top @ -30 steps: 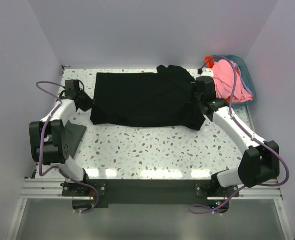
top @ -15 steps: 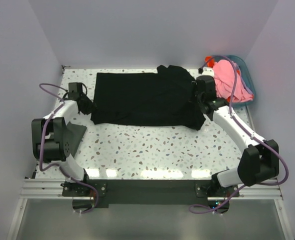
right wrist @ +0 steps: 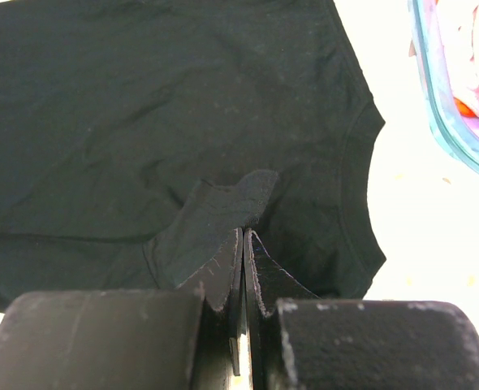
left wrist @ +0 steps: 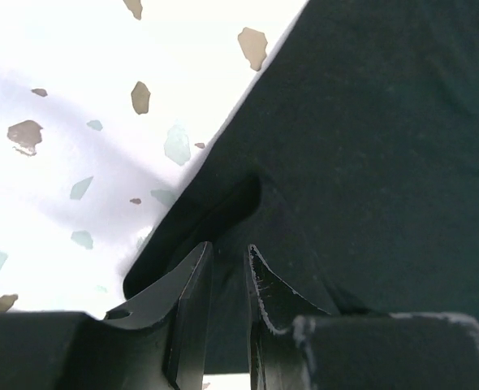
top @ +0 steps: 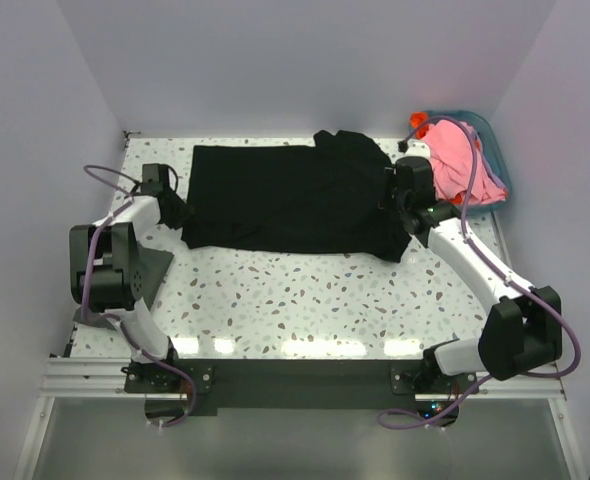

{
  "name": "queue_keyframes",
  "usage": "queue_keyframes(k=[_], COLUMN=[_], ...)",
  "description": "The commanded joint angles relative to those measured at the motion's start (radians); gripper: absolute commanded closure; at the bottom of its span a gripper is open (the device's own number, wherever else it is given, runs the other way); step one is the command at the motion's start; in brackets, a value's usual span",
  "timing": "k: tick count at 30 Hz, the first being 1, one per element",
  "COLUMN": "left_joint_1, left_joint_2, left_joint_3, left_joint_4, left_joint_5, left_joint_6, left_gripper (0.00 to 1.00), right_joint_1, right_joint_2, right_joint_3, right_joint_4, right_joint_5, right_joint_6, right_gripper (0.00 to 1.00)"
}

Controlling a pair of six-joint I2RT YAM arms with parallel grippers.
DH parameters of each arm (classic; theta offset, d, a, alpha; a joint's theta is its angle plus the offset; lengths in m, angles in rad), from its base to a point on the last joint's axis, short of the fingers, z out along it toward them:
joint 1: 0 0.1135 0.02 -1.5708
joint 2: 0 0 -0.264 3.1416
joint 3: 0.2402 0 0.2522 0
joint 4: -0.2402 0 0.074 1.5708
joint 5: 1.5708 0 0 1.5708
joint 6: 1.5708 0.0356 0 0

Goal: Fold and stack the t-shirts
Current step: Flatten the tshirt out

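Observation:
I should pinch the black t-shirt's near edge (top: 194,244) with my left gripper, as its near corner lies rumpled beneath that gripper, and pull it toward me along with my right gripper.
A large black t-shirt (top: 285,200) lies flat across the back of the speckled table (top: 305,300). My left gripper (top: 178,212) is at its left edge. In the left wrist view the jaws of the left gripper (left wrist: 227,248) stand slightly open over a small fold in the black t-shirt (left wrist: 369,122), gripping nothing. My right gripper (top: 397,204) is at the shirt's right side. It is shut, as the right gripper (right wrist: 244,231) pinches a raised flap of the black t-shirt (right wrist: 142,106). Pink t-shirts (top: 460,160) and an orange-red one (top: 418,125) are heaped in the basket.
The teal plastic basket (top: 496,150) stands at the back right corner; its rim (right wrist: 442,122) is close to the right gripper. A dark grey cloth (top: 153,272) lies flat under the left arm's elbow. Walls close in the table on the left, back and right.
The left gripper has opened and let go of the shirt's left edge, which now rests on the table. The left arm's elbow shifted slightly. The right gripper stays shut in place.

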State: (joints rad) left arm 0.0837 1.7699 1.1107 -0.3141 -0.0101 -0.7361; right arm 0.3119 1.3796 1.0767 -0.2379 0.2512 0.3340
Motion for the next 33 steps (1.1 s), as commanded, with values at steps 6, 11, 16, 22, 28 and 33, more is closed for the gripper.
queue_keyframes(k=[6, 11, 16, 22, 28, 33], left_joint_1=[-0.024, -0.027, -0.025, -0.027, -0.022, -0.016], left_joint_2=[0.052, 0.057, 0.059, 0.020, -0.073, -0.182], left_joint_3=[0.049, 0.048, 0.035, 0.038, 0.023, -0.061], left_joint_4=[0.023, 0.024, 0.032, 0.026, -0.016, -0.017], left_joint_5=[-0.024, -0.028, -0.018, -0.016, -0.056, -0.073], left_joint_6=[0.020, 0.017, 0.012, 0.015, 0.006, -0.025], left_gripper=[0.73, 0.73, 0.86, 1.00, 1.00, 1.00], right_joint_1=[-0.004, -0.005, -0.004, -0.004, -0.004, -0.004], right_joint_2=[-0.020, -0.017, -0.017, -0.024, -0.057, -0.102], right_joint_3=[0.003, -0.003, -0.008, -0.003, -0.001, -0.027], right_joint_4=[0.061, 0.069, 0.072, 0.068, 0.048, 0.034], right_joint_5=[-0.009, -0.010, -0.010, -0.010, 0.000, 0.005], right_joint_6=[0.011, 0.011, 0.014, 0.016, 0.014, 0.019], right_gripper=[1.00, 1.00, 1.00, 1.00, 1.00, 1.00])
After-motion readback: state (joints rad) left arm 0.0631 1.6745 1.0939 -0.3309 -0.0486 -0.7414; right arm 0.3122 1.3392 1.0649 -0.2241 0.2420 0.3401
